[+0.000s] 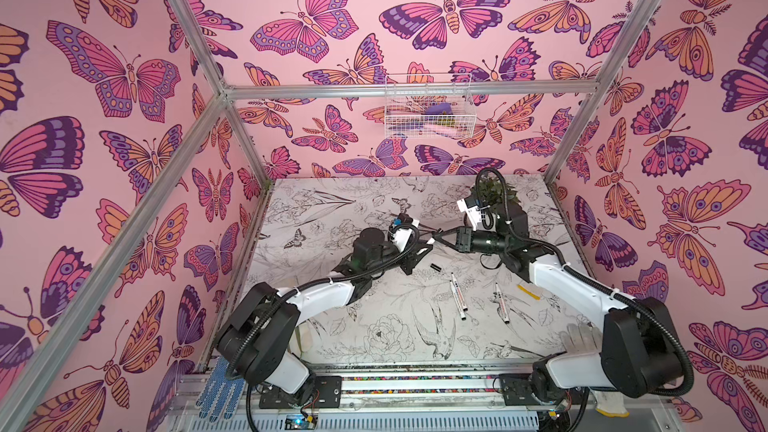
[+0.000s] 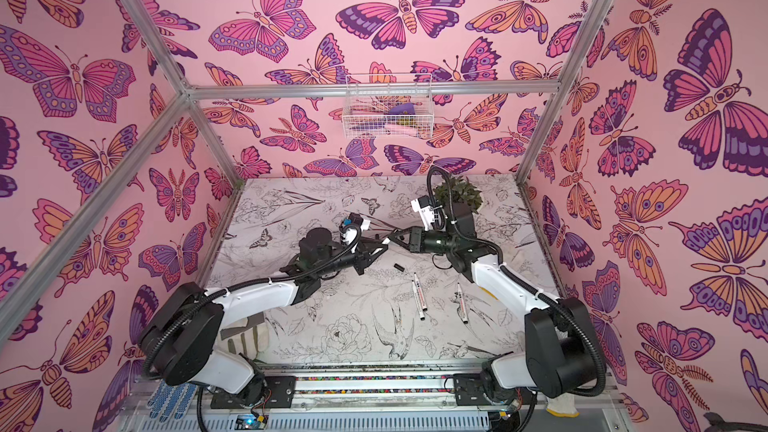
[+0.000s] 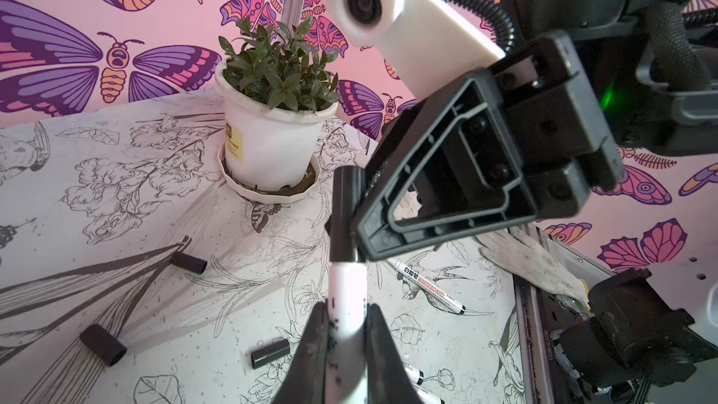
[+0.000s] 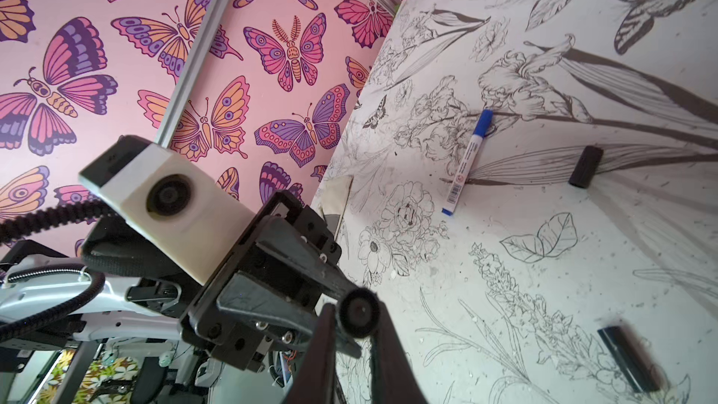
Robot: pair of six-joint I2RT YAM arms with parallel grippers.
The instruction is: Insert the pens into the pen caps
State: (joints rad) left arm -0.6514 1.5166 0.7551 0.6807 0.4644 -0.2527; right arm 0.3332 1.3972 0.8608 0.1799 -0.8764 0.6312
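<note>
My left gripper has the white pen. I should let go of it on the table [image 1: 374,255] beside the pen with the blue cap.
Above the middle of the table, my left gripper [image 3: 345,310] is shut on a white pen [image 3: 347,289]. A black pen cap [image 3: 345,215] sits over that pen's far end, in line with it. My right gripper [image 4: 354,310] is shut on this cap [image 4: 358,317], seen end-on. Both grippers meet tip to tip in both top views [image 1: 431,239] [image 2: 388,241]. Three uncapped pens [image 1: 457,297] [image 1: 500,303] lie near the front right. A loose black cap [image 1: 435,267] lies beside them. A pen with a blue cap [image 4: 468,161] lies farther back.
A potted plant [image 3: 268,149] stands at the back right of the table [image 1: 374,326]. Loose black caps [image 3: 189,263] [image 3: 103,344] [image 3: 270,353] lie on the table. A wire basket [image 1: 428,105] hangs on the back wall. A white glove [image 1: 579,338] lies at the front right.
</note>
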